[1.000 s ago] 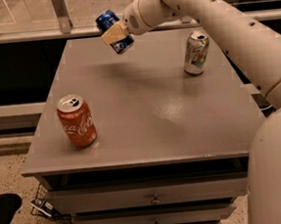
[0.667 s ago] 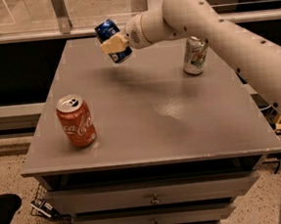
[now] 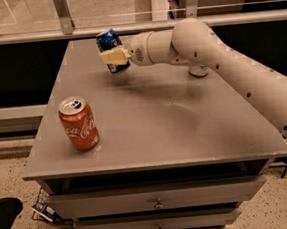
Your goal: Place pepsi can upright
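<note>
My gripper is holding the pepsi can, now hanging just above the tabletop. It will stand the can on the grey table [image 3: 111,86] a little behind the red Coca-Cola can.
The dark blue pepsi can [image 3: 111,42] is held in my gripper [image 3: 113,56] above the far left part of the grey table [image 3: 155,130]. The can is nearly upright, tilted slightly, with its silver top up. The cream fingers [image 3: 112,56] are closed around its middle. The can's base hangs just above the tabletop, with a shadow under it.
A red Coca-Cola can [image 3: 78,123] stands upright at the table's front left. My white arm [image 3: 219,59] reaches in from the right and hides most of a can at the far right [image 3: 198,72]. Drawers [image 3: 156,203] sit under the tabletop.
My gripper has moved left and a little lower with the pepsi can. The can has turned from steeply tilted to nearly upright.
</note>
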Controlling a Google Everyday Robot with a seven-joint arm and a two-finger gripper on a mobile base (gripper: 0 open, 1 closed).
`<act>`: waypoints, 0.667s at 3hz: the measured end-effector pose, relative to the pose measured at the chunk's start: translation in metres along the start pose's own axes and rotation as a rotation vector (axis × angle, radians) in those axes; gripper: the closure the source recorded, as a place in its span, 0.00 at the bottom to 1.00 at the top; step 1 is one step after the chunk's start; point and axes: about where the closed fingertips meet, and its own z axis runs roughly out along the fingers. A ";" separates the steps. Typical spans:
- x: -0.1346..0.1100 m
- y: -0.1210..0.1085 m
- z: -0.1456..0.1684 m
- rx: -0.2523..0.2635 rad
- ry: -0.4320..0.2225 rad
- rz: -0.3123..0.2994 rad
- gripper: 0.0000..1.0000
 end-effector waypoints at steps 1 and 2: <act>0.002 0.004 0.006 -0.028 -0.038 0.038 1.00; 0.008 0.010 0.011 -0.053 -0.068 0.066 1.00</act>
